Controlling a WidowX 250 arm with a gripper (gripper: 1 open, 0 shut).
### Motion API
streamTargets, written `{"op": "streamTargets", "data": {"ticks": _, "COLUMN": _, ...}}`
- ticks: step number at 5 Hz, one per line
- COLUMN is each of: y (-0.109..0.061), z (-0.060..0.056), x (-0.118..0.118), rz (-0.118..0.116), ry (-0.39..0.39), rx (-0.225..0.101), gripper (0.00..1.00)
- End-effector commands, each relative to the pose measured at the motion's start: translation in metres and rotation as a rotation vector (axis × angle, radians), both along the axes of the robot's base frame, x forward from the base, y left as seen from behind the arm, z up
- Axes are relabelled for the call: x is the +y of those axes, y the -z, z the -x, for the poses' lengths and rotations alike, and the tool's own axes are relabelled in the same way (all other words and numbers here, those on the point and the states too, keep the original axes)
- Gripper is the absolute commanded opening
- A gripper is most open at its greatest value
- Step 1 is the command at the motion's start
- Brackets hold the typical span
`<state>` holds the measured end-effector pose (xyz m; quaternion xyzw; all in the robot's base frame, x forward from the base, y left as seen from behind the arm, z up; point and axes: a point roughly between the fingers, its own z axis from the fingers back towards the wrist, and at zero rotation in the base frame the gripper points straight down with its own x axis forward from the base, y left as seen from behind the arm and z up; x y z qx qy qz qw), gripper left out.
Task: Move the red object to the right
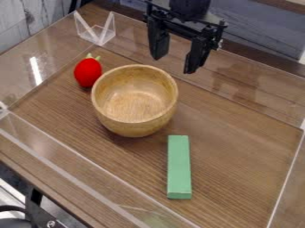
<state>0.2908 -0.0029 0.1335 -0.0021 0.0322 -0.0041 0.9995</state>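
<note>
Next, I close on the red object's green-topped end (88,62), beside the wooden bowl.
The red object (87,72) is a small glossy strawberry-like toy with a bit of green on top, lying on the wooden table just left of the wooden bowl (135,100). My gripper (176,59) hangs above the table behind the bowl, up and to the right of the red object. Its two dark fingers (194,57) point down and stand wide apart with nothing between them. It touches neither the toy nor the bowl.
A flat green rectangular block (179,166) lies in front of the bowl toward the right. A clear plastic stand (94,29) sits at the back left. Transparent walls (71,183) edge the table area on all sides.
</note>
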Motion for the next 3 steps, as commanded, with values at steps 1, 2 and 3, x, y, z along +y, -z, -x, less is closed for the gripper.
{"op": "streamTargets", "data": {"ticks": 1, "y": 0.005, "z": 0.004, "x": 0.013, "rz": 0.01, "ry": -0.015, "rx": 0.001, "gripper": 1.0}}
{"op": "streamTargets", "data": {"ticks": 2, "y": 0.004, "z": 0.012, "x": 0.048, "rz": 0.021, "ry": -0.047, "rx": -0.026, "gripper": 1.0}}
{"op": "streamTargets", "data": {"ticks": 3, "y": 0.002, "z": 0.02, "x": 0.09, "rz": 0.028, "ry": -0.069, "rx": -0.071, "gripper": 1.0}}
